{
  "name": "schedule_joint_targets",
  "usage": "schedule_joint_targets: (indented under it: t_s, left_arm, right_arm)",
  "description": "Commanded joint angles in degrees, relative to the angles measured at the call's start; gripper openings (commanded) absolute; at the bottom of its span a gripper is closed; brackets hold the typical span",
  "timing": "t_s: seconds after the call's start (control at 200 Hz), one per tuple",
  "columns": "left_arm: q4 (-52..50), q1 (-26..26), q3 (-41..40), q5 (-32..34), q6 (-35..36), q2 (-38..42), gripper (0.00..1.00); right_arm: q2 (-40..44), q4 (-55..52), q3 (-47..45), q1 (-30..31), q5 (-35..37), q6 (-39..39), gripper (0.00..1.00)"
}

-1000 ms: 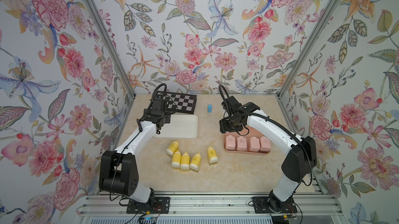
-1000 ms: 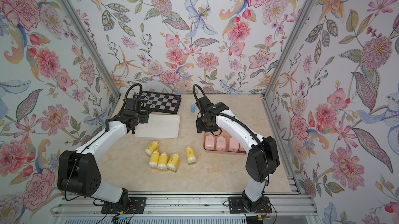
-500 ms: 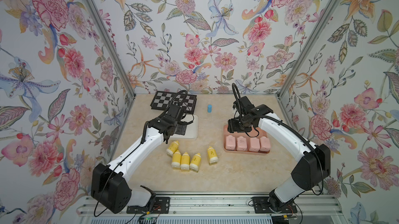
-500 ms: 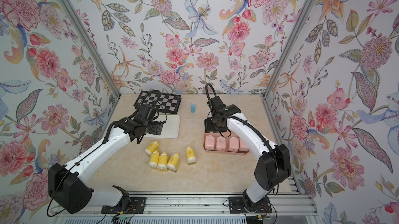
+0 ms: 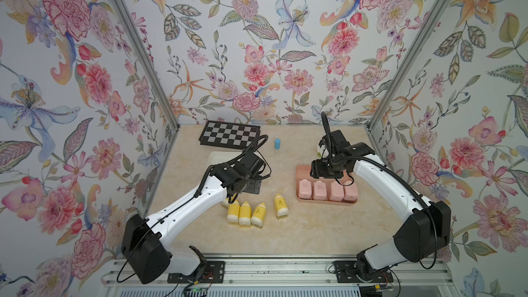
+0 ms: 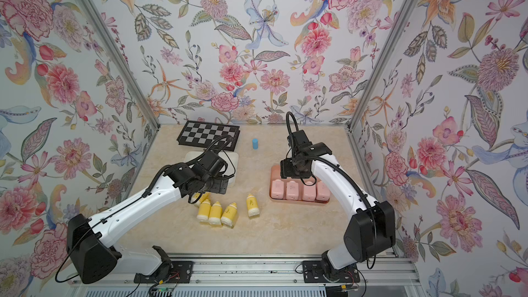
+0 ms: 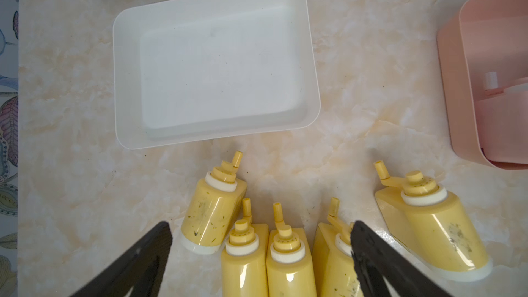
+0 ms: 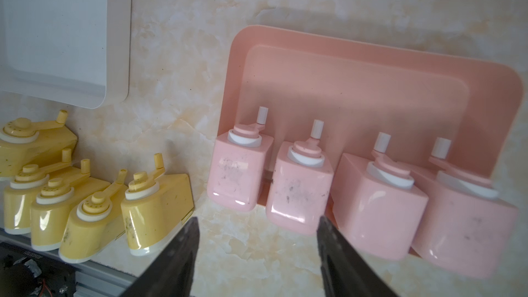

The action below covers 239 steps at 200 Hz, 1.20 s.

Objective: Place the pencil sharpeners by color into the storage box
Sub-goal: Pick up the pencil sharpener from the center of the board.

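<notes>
Next, my left gripper grips the body of the yellow pencil sharpener [image 5: 224,204] [image 7: 211,215] at the end of the cluster farthest from the pink storage box.
Several yellow pencil sharpeners [image 5: 245,213] [image 6: 215,211] lie on the table in a tight cluster, and one more [image 5: 281,205] lies just to its right. My left gripper [image 7: 260,231] hangs open right above the cluster, its black fingers [image 7: 143,258] straddling it without touching. Several pink pencil sharpeners [image 5: 327,190] [image 8: 298,187] stand in a row along the near side of the pink storage box [image 5: 302,169] [image 8: 343,81]. My right gripper [image 8: 258,221] [image 5: 320,169] is open above the table just in front of that box's left half, with only bare table between its fingers. The white storage box [image 7: 123,81] [image 5: 220,156] holds nothing.
A small blue cylinder [image 5: 277,144] stands at the back middle of the table. A black checkerboard [image 5: 230,135] lies behind the white box. Floral walls close in the left, right and back sides. A metal rail [image 5: 285,269] runs along the front edge.
My left arm has swung forward from over the white box to above the yellow cluster. My right arm has shifted right and nearer, over the pink box. Neither gripper has changed its opening.
</notes>
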State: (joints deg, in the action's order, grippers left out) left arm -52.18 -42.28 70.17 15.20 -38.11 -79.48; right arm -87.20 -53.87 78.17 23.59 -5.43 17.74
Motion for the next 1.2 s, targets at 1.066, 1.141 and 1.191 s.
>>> schedule_joint_targets:
  t_s: [1.066, 1.141, 1.191]
  left_arm:
    - [-0.2, 12.6, -11.6, -6.5, 8.5, -0.9, 0.89]
    - [0.4, 13.8, -12.1, -7.4, 9.0, -1.1, 0.88]
    - [0.7, 14.5, -12.3, -8.1, 9.5, -1.3, 0.87]
  right_arm:
    - [-0.5, 2.1, -2.5, -1.7, -3.2, -1.4, 0.67]
    - [-0.4, 2.1, -2.5, -1.8, -3.2, -1.5, 0.67]
    - [-0.4, 2.1, -2.5, -1.9, -3.2, -1.6, 0.67]
